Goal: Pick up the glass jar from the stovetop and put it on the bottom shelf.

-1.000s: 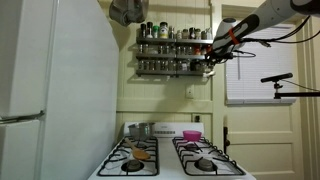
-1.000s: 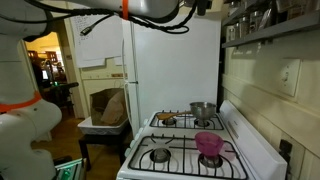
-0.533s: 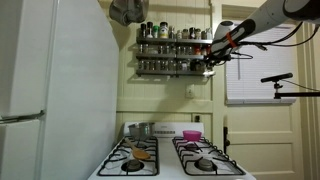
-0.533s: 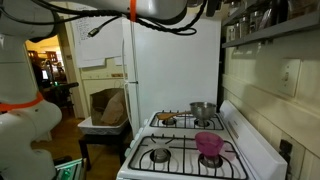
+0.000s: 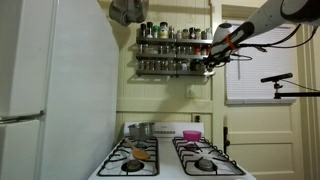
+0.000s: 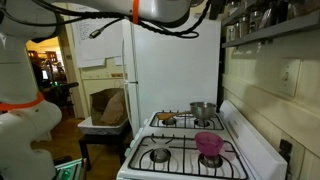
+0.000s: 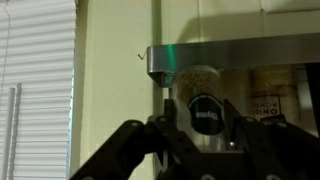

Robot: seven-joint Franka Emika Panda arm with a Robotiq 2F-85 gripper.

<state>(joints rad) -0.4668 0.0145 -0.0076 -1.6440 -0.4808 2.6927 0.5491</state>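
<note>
My gripper holds the glass jar, now just above a metal rack rail. It will let go of it on the bottom shelf's end (image 5: 208, 68) (image 7: 190, 103) closest to the blinded window, next to the labelled jar.
The glass jar (image 7: 204, 108), with a black label, sits between the fingers of my gripper (image 7: 205, 128), which is shut on it. In an exterior view the gripper (image 5: 208, 62) is held high at the right end of the silver wall spice rack (image 5: 172, 48), about level with the bottom shelf (image 5: 170, 72), which is lined with small jars. In the wrist view, which is upside down, a metal rack rail (image 7: 240, 55) really runs just below the jar, and another labelled jar (image 7: 265, 105) stands beside it. The white stovetop (image 5: 170, 158) lies far below and shows in both exterior views (image 6: 190, 150).
A pink bowl (image 5: 190, 135) (image 6: 209, 143) and a metal pot (image 5: 140, 130) (image 6: 203, 111) stand on the stove. A white refrigerator (image 5: 50, 90) fills one side. A blinded window (image 5: 260, 75) and a camera stand (image 5: 280, 78) are beyond the rack.
The arm has shifted only slightly. The gripper stays at the rack's right end with the jar in it.
</note>
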